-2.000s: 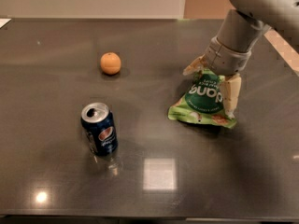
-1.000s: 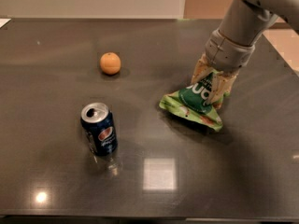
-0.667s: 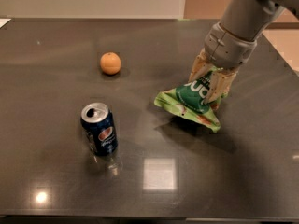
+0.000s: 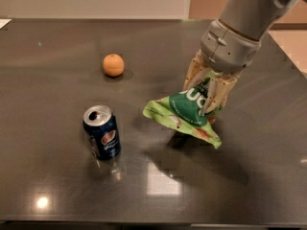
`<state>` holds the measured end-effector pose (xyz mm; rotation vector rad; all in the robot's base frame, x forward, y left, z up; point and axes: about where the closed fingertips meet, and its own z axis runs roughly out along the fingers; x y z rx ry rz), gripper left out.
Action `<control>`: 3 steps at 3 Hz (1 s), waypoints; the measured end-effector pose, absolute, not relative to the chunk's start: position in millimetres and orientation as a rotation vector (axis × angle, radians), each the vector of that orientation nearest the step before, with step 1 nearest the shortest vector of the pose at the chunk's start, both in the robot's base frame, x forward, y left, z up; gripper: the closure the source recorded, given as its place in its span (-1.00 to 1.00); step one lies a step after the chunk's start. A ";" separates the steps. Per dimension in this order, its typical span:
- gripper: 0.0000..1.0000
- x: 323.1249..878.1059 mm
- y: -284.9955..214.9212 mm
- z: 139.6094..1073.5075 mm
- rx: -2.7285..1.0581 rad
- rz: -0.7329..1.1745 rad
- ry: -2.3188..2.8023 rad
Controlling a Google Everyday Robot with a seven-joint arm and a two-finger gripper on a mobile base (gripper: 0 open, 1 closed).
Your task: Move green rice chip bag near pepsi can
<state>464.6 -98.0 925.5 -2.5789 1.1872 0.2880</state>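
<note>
The robot's gripper should release the green rice chip bag on the dark table [image 4: 147,160] next to the pepsi can, by the front glare.
The green rice chip bag [image 4: 184,114], light green with a dark green round label, hangs tilted just above the dark table, right of centre. My gripper [image 4: 207,89] comes down from the upper right and is shut on the bag's upper right end, with its pale fingers [image 4: 215,94] on both sides of it. The pepsi can [image 4: 101,132], dark blue with a silver top, stands upright at the lower left, about a can's width from the bag's left tip.
An orange round fruit [image 4: 113,64] lies behind the can, left of centre. The dark table [image 4: 57,186] runs to a front edge at the bottom and a right edge beyond my arm. Ceiling lights glare on the tabletop near the front.
My gripper closed on the bag, lifted it off the table and carried it left toward the can. The can and the fruit have not moved.
</note>
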 end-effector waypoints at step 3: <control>1.00 400.9 -51.2 910.3 -2.700 0.299 1.010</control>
